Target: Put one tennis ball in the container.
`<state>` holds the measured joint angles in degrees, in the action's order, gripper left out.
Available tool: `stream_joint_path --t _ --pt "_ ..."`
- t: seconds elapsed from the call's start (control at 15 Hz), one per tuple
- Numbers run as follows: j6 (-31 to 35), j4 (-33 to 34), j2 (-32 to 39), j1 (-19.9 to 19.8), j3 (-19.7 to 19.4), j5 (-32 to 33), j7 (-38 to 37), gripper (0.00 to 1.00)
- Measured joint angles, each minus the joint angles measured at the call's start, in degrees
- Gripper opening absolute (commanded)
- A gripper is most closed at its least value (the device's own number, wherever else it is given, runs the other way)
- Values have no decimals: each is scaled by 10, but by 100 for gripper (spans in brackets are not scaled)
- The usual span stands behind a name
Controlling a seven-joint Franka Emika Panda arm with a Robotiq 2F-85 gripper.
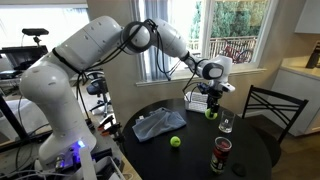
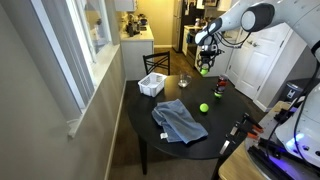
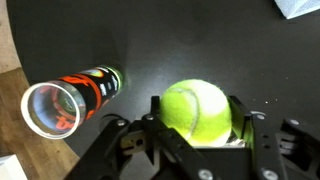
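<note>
Next, my gripper lets go of the yellow-green tennis ball inside the open can with the red and black label [image 1: 220,155] [image 3: 72,100].
My gripper [image 3: 196,122] is shut on a yellow-green tennis ball [image 3: 197,108] and holds it above the round black table [image 1: 190,160]. It shows in both exterior views [image 1: 211,113] [image 2: 204,71]. The container is an open clear can with a red and black label [image 3: 72,98]. It stands upright on the table [image 1: 221,152] [image 2: 219,88], to one side of the held ball. A second tennis ball [image 1: 176,141] [image 2: 204,107] lies loose on the table, apart from the gripper.
A crumpled blue cloth [image 1: 158,124] [image 2: 178,121] lies on the table. A drinking glass [image 1: 226,124] stands near the can. A white basket [image 2: 152,85] sits at the table's edge. A black chair [image 1: 272,108] stands beside the table.
</note>
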<state>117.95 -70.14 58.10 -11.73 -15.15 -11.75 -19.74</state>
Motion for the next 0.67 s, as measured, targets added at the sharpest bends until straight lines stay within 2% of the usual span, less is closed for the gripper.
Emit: stream_joint_path --t 0.33,0.67 --pt "-26 -112 -74 0 -27 14 -22 41" --pt "-27 -187 -113 -3 -59 34 -53 41"
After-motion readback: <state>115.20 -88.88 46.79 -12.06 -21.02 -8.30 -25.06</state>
